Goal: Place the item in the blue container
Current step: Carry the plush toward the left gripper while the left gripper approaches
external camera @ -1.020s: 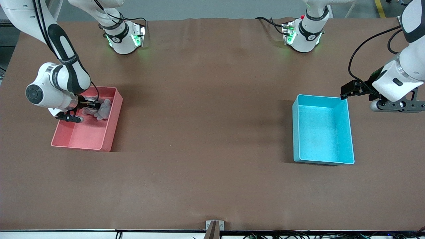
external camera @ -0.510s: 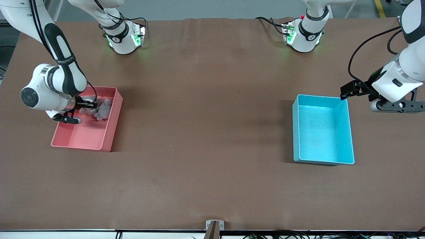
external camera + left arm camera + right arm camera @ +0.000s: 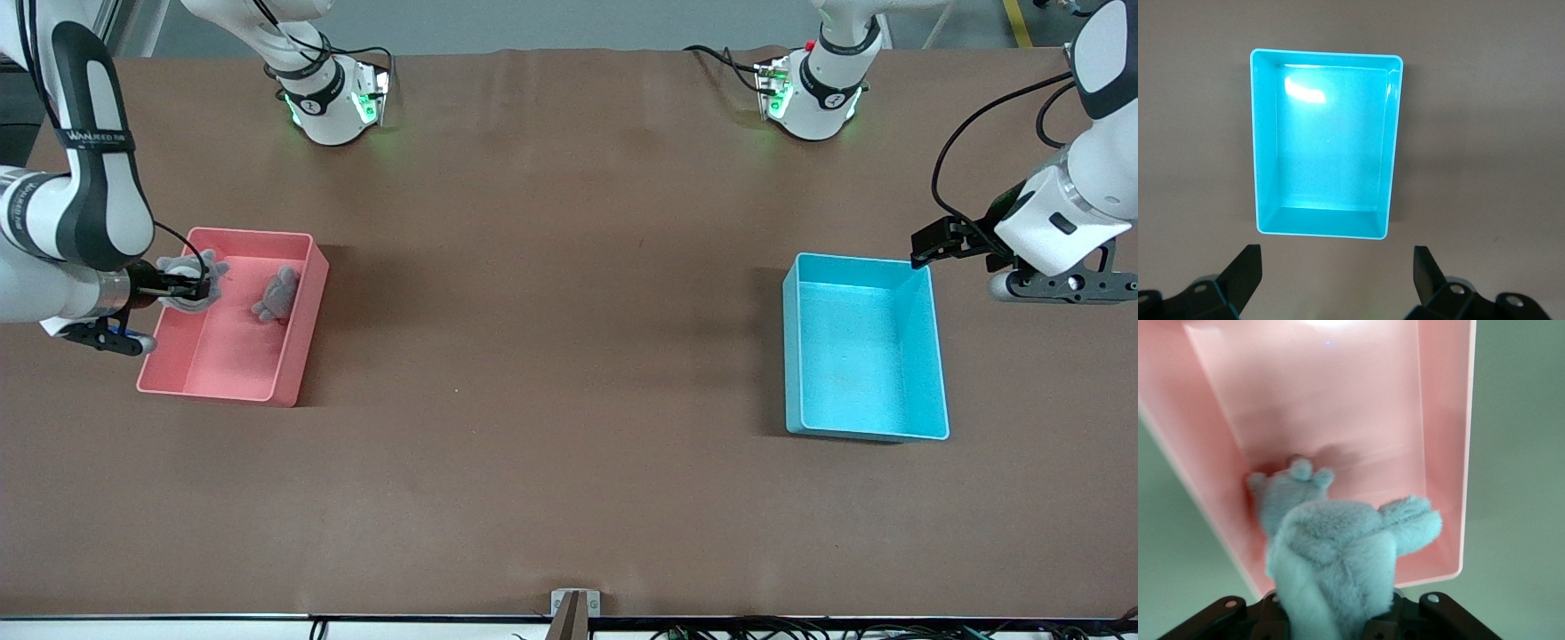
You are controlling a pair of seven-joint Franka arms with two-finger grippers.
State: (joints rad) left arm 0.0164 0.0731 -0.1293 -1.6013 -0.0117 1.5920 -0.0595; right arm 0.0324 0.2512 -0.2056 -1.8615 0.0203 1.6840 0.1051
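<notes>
Next, my right gripper releases the grey plush toy, still up over the pink bin, on the bare table [image 3: 550, 336] between the pink bin and the blue container.
My right gripper [image 3: 189, 286] is shut on a grey plush toy [image 3: 185, 271] and holds it up over the pink bin [image 3: 293, 356], at the wall toward the right arm's end of the table. In the right wrist view the toy [image 3: 1338, 553] fills the space between the jaws and hides the fingertips of the gripper [image 3: 1338, 617]. The light cyan-blue container [image 3: 935, 356] stands empty toward the left arm's end. My left gripper [image 3: 1062, 286] waits open in the air beside it, over bare table; the left wrist view shows its fingers [image 3: 1245, 270] wide apart around nothing.
A second grey plush piece [image 3: 277, 293] lies in the pink bin [image 3: 1446, 453] against its wall, also visible as grey paws [image 3: 1295, 480]. The blue container [image 3: 1263, 133] has low straight walls. Both arm bases [image 3: 333, 98] stand along the table's top edge.
My right gripper has risen and moved toward the right arm's end of the table, carrying one grey plush away from the other, which stays in the pink bin. The left arm has not moved.
</notes>
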